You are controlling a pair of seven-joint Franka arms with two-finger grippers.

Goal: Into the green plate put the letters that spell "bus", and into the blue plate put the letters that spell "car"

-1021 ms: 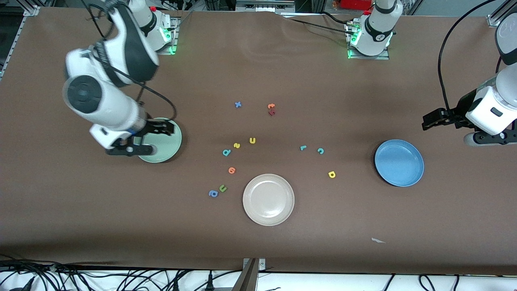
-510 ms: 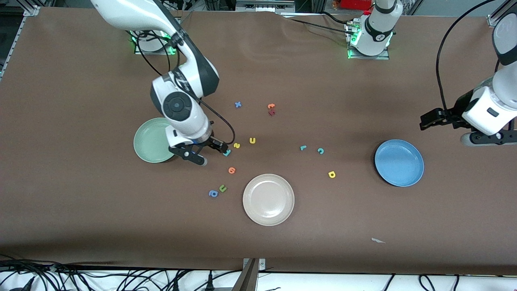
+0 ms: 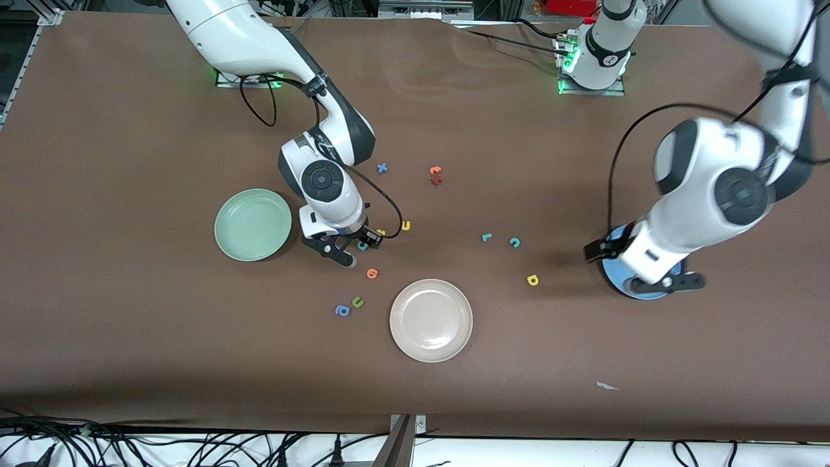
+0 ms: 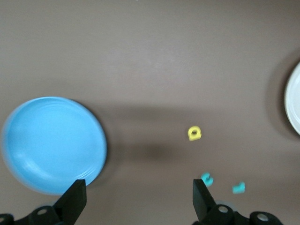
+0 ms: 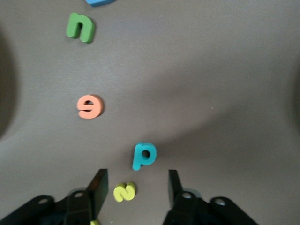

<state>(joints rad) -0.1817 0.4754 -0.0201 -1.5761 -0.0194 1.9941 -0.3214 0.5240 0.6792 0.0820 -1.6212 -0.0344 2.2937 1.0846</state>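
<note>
Next, I move my left gripper to the yellow "a" between the plates and close it on the letter's sides (image 3: 533, 280) (image 4: 194, 133), because "car" needs it.
My right gripper (image 3: 365, 240) is low over the table with its jaws open around the yellow "s" (image 5: 124, 191). The teal "p" (image 5: 143, 156) lies just past its fingertips. The yellow "u" (image 3: 405, 226) lies beside them. The green plate (image 3: 253, 224) sits toward the right arm's end and holds nothing. My left gripper (image 3: 596, 250) hangs open over the edge of the blue plate (image 4: 51, 143), which that arm largely hides in the front view. The teal "r" (image 3: 486, 237), teal "c" (image 3: 514, 242) and yellow "a" (image 3: 532, 280) lie on the table between the plates.
A beige-white plate (image 3: 431, 320) sits nearer the front camera. An orange letter (image 3: 371, 273), a green "u" (image 3: 357, 301) and a blue "a" (image 3: 342, 311) lie near it. A blue "x" (image 3: 382, 168) and an orange and dark red pair (image 3: 436, 175) lie farther back.
My right arm swung from over the green plate to the "p" and "s", and its jaws have narrowed. My left arm swept in from the table's end to above the blue plate.
</note>
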